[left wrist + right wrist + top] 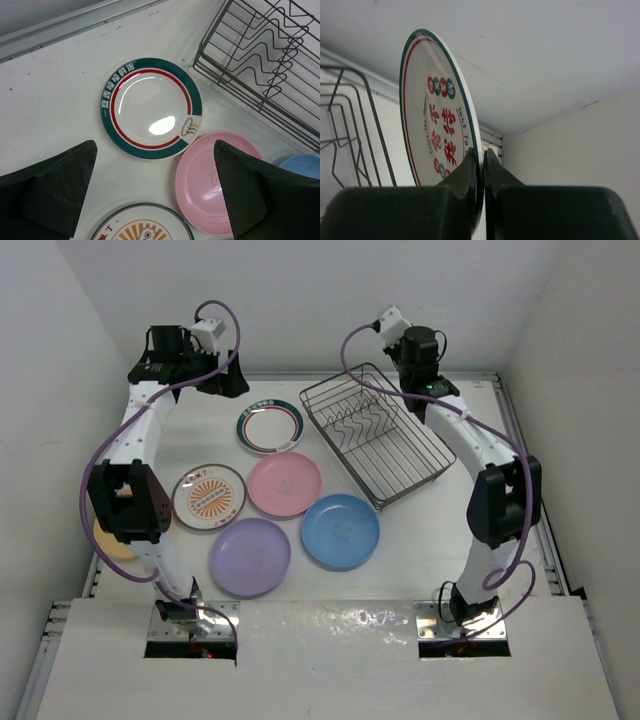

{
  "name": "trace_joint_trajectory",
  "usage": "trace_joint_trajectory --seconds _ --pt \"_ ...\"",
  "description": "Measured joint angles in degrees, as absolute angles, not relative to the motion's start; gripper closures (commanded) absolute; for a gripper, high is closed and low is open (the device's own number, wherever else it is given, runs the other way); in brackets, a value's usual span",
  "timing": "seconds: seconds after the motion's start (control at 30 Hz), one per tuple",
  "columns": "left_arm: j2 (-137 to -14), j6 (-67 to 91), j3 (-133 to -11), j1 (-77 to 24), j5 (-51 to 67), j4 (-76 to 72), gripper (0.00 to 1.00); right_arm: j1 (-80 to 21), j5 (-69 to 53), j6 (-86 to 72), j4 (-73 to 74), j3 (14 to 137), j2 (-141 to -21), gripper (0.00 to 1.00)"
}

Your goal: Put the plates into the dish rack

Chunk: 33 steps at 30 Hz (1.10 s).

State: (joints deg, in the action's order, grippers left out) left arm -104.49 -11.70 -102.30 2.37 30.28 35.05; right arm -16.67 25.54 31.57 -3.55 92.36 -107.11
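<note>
I will next move my left gripper to the green-rimmed plate and close it on its rim (239, 432) (106, 131) on the side farthest from the dish rack.
My right gripper (481, 152) is shut on the rim of the red-dot plate (432, 115) and holds it upright on edge. In the top view this gripper (412, 352) is raised behind the back end of the dish rack (375, 432), which holds no plates. My left gripper (155, 145) is open and empty above the green-rimmed plate (151, 108), at the back left (222, 380). The green-rimmed (270, 426), sunburst (209, 496), pink (285, 483), blue (340, 530) and purple (250, 556) plates lie flat on the table. The yellow-orange plate (113, 540) is partly hidden behind the left arm.
White walls close in the table on the left, back and right. The rack's wires (350, 125) show left of the held plate. The rack (270, 55) lies at an angle right of the green-rimmed plate. The pink plate (210, 182) and sunburst plate (142, 225) lie in front of the left fingers.
</note>
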Motion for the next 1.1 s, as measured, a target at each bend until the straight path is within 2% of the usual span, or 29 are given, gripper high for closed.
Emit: trace_joint_trajectory --seconds 0.43,1.1 --pt "-104.49 -11.73 -102.28 2.59 30.28 34.94 0.00 -17.72 22.39 28.84 -3.73 91.39 -103.31 1.00" --pt "-104.44 -11.68 -98.45 3.60 30.13 34.74 0.00 -18.28 22.68 31.09 -3.09 89.12 -110.06 1.00"
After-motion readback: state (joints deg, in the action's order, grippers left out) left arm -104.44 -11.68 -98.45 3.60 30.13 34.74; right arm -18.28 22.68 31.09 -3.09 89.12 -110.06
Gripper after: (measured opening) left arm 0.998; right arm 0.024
